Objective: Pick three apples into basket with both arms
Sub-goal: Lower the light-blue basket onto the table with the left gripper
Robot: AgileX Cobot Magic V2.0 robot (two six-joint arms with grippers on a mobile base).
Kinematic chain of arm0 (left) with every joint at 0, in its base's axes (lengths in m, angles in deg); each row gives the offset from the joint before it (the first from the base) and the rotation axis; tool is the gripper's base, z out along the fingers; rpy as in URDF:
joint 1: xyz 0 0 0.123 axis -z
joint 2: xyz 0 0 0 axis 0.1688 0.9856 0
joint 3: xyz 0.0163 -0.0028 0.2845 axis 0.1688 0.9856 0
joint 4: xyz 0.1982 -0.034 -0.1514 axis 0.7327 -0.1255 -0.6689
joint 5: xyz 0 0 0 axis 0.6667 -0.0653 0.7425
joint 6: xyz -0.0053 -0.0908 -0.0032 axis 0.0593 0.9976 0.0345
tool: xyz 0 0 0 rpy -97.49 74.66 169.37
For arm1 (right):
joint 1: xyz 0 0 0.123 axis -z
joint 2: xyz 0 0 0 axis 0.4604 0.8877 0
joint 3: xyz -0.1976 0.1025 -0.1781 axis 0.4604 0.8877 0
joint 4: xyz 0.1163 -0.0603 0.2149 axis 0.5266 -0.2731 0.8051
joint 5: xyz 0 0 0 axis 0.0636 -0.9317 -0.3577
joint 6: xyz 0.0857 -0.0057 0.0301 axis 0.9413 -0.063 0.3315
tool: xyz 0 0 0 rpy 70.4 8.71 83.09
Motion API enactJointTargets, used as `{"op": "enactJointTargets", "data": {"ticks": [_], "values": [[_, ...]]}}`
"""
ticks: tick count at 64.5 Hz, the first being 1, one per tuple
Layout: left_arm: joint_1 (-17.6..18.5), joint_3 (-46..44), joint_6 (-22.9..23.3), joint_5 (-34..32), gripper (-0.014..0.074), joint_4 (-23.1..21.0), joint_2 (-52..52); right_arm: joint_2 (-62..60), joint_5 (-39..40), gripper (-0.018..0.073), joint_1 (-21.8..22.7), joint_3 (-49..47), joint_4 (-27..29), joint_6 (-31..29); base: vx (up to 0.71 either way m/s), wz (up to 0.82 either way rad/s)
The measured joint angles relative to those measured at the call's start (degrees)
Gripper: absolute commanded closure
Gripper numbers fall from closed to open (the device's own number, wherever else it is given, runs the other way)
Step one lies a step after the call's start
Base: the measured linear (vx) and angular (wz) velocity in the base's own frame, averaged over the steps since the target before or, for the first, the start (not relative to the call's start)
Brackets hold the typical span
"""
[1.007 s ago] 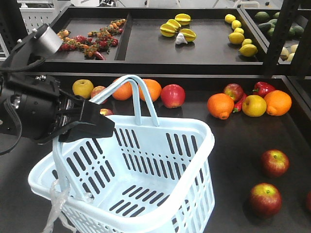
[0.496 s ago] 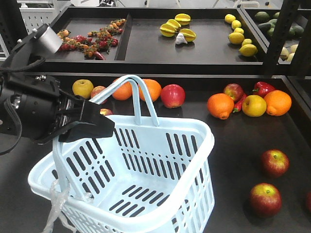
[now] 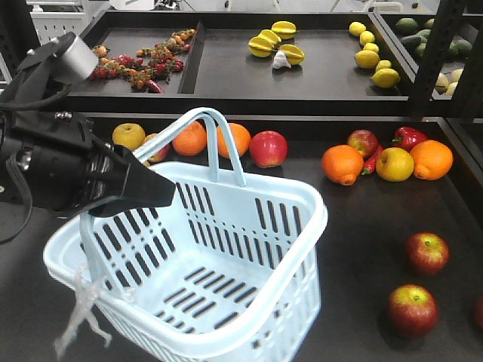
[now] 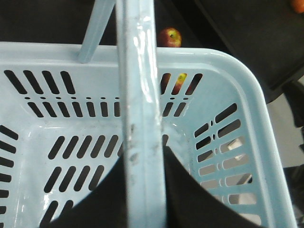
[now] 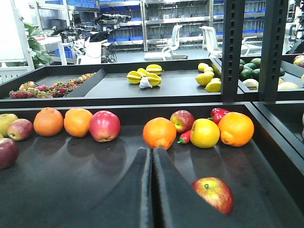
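My left gripper is to set the pale blue basket, now hanging tilted at the front, down mid-tray (image 3: 250, 258), in front of the oranges and red apple at the back.
My left gripper (image 3: 160, 192) is shut on one hoop handle (image 4: 142, 118) of the pale blue basket (image 3: 302, 226). The basket hangs tilted at the front left and holds nothing. In the left wrist view the handle runs straight between my left gripper's (image 4: 145, 190) two dark fingers. Two red apples (image 3: 426, 253) (image 3: 412, 309) lie at the front right, and a third red one (image 3: 480, 313) is cut off by the right edge. My right gripper (image 5: 152, 152) is shut and empty, low over the dark tray, with a red apple (image 5: 213, 194) just to its right.
Along the back of the tray (image 3: 362, 219) lie oranges (image 3: 342, 164), a yellow apple (image 3: 129, 136), more red apples (image 3: 269, 148) and a red pepper (image 3: 408, 137). The upper shelf holds starfruit (image 3: 275, 41), lemons (image 3: 373, 60) and small tomatoes (image 3: 139, 64). A black post (image 3: 438, 56) stands at the right.
The basket has shifted only slightly. The clear plastic scrap on its side now dangles free. The left gripper keeps its hold.
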Motion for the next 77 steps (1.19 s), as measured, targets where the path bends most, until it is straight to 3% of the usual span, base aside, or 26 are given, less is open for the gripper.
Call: {"op": "enactJointTargets", "data": {"ticks": [27, 41, 48, 56, 77], "values": [[0.0, -1.8, -26.7, -3.8, 0.0603, 1.2, 11.2, 0.0, 0.0, 0.0564, 0.0, 0.0, 0.0, 0.0, 0.00, 0.00], [0.0, -10.1, -42.9, -3.8, 0.0603, -5.2, 21.3, 0.0, 0.0, 0.0564, 0.0, 0.0, 0.0, 0.0, 0.00, 0.00], [0.0, -15.8, -48.8, -2.5, 0.0603, -8.6, 26.6, 0.0, 0.0, 0.0564, 0.0, 0.0, 0.0, 0.0, 0.00, 0.00], [0.0, -21.7, -52.7, 1.2, 0.0603, -9.7, 32.8, 0.0, 0.0, 0.0564, 0.0, 0.0, 0.0, 0.0, 0.00, 0.00], [0.0, -31.3, -55.5, 4.8, 0.0603, -8.4, 46.2, 0.0, 0.0, 0.0564, 0.0, 0.0, 0.0, 0.0, 0.00, 0.00]]}}
